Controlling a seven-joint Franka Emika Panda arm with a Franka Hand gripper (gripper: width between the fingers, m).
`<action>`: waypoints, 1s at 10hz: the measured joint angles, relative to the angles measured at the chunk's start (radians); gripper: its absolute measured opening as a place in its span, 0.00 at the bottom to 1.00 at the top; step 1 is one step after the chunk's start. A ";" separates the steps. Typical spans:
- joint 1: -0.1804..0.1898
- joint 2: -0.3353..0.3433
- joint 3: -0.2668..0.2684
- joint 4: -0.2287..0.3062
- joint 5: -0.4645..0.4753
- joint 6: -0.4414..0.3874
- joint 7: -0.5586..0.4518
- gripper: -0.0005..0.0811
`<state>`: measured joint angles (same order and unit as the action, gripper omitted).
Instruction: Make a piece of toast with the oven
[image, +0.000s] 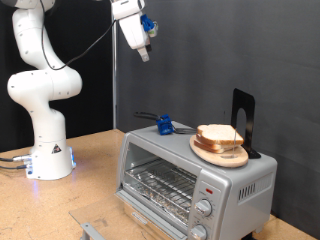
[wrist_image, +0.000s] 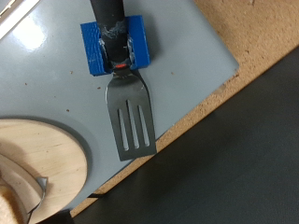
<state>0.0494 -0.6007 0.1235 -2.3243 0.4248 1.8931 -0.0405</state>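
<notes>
The robot's gripper should next move down to the blue block (image: 165, 125) (wrist_image: 116, 45) on the handle of the black spatula and close there.
The silver toaster oven (image: 195, 180) stands on the table at the exterior view's bottom right, its wire rack (image: 160, 183) showing through the open front. On its top a round wooden plate (image: 220, 150) holds stacked bread slices; a pale, untoasted slice (image: 219, 134) lies uppermost. A black spatula with a blue block on its handle (image: 163, 124) lies on the oven top to the plate's left. My gripper (image: 143, 48) hangs high above the oven, empty and clear of everything. The wrist view shows the spatula (wrist_image: 129, 117), the plate's edge (wrist_image: 47, 159) and the oven top (wrist_image: 187, 56), but no fingers.
A black upright stand (image: 243, 118) sits at the back of the oven top, behind the plate. Two knobs (image: 203, 210) are on the oven's front right. The metal piece (image: 90, 230) before the oven is the handle of its lowered glass door. The robot base (image: 45, 150) is at the exterior view's left.
</notes>
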 joint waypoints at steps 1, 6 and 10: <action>0.000 0.009 0.001 -0.015 -0.018 0.010 -0.037 1.00; -0.001 0.077 0.014 -0.103 -0.056 0.153 -0.068 1.00; 0.010 0.133 0.052 -0.174 -0.056 0.302 -0.118 1.00</action>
<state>0.0589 -0.4673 0.1757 -2.4986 0.3689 2.1946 -0.1588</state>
